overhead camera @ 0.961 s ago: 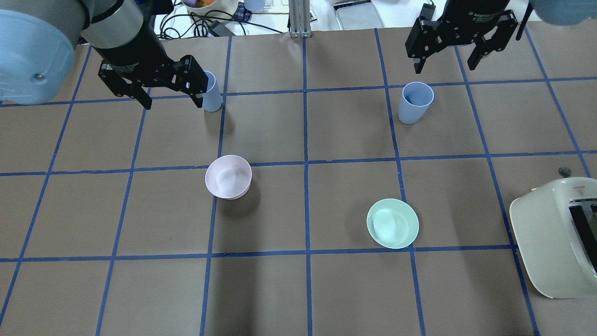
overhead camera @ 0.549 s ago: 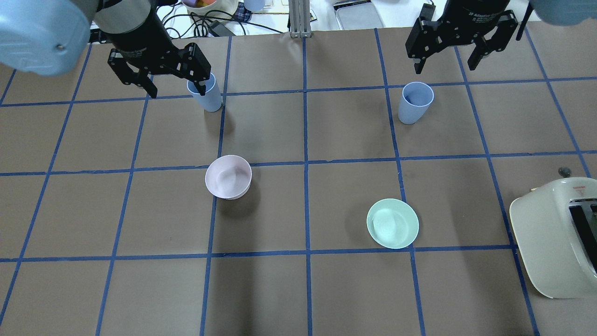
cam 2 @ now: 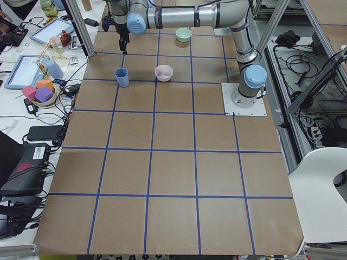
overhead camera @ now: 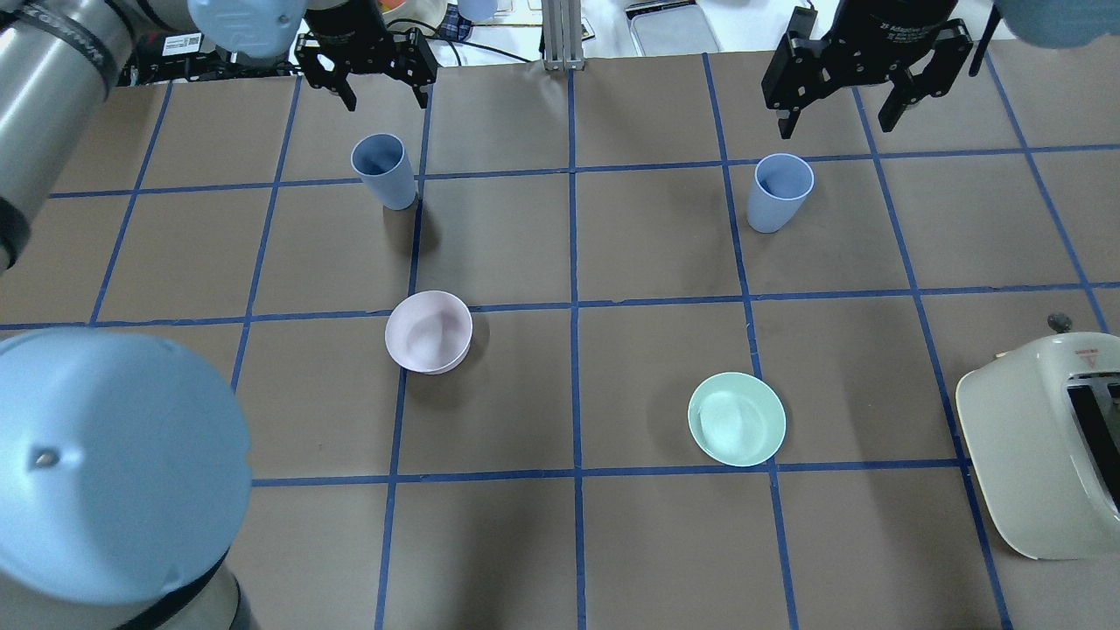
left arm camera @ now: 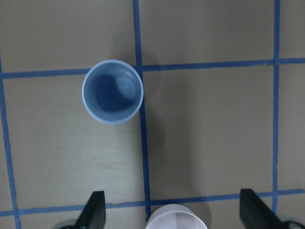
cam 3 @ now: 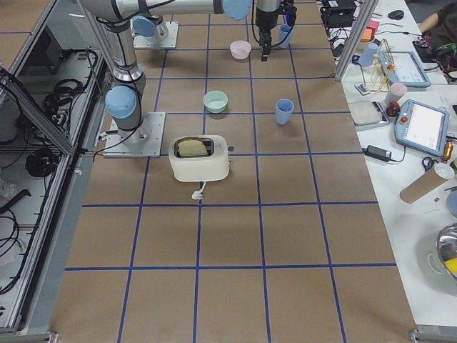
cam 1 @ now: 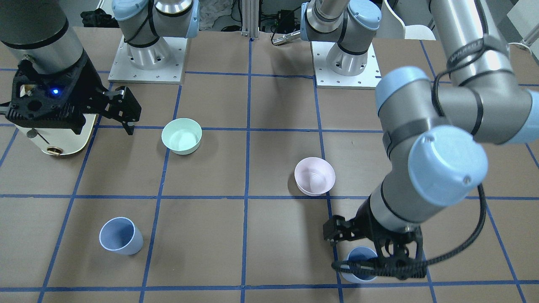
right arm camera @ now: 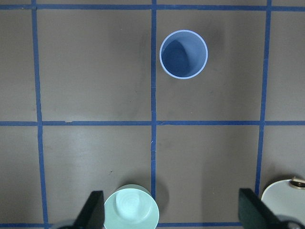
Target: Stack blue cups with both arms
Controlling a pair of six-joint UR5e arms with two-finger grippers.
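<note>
The robot's left gripper will next move to the nearest blue cup's rim [cam 1: 347,256] [left arm camera: 142,94] and close there, on the side that faces the other blue cup.
Two pale blue cups stand upright and apart on the brown table. The left cup [overhead camera: 383,171] also shows in the left wrist view [left arm camera: 113,91] and, half hidden by the gripper, in the front view [cam 1: 358,263]. The right cup [overhead camera: 779,191] also shows in the front view [cam 1: 120,235] and the right wrist view [right arm camera: 183,54]. My left gripper [overhead camera: 385,92] is open and empty, high above the table, slightly nearer the robot than the left cup. My right gripper [overhead camera: 836,118] is open and empty, high above the table, nearer the robot than the right cup.
A pale pink bowl [overhead camera: 429,332] and a mint-green bowl [overhead camera: 737,418] sit nearer the robot, mid-table. A cream toaster [overhead camera: 1041,446] stands at the right edge. My left arm's elbow [overhead camera: 114,464] fills the lower left of the overhead view. Clutter lies beyond the far edge.
My left gripper has moved from the left side of the left cup to slightly on the robot's side of it, still high above the table, and the left elbow has swung into view. The right arm and both cups have not moved.
</note>
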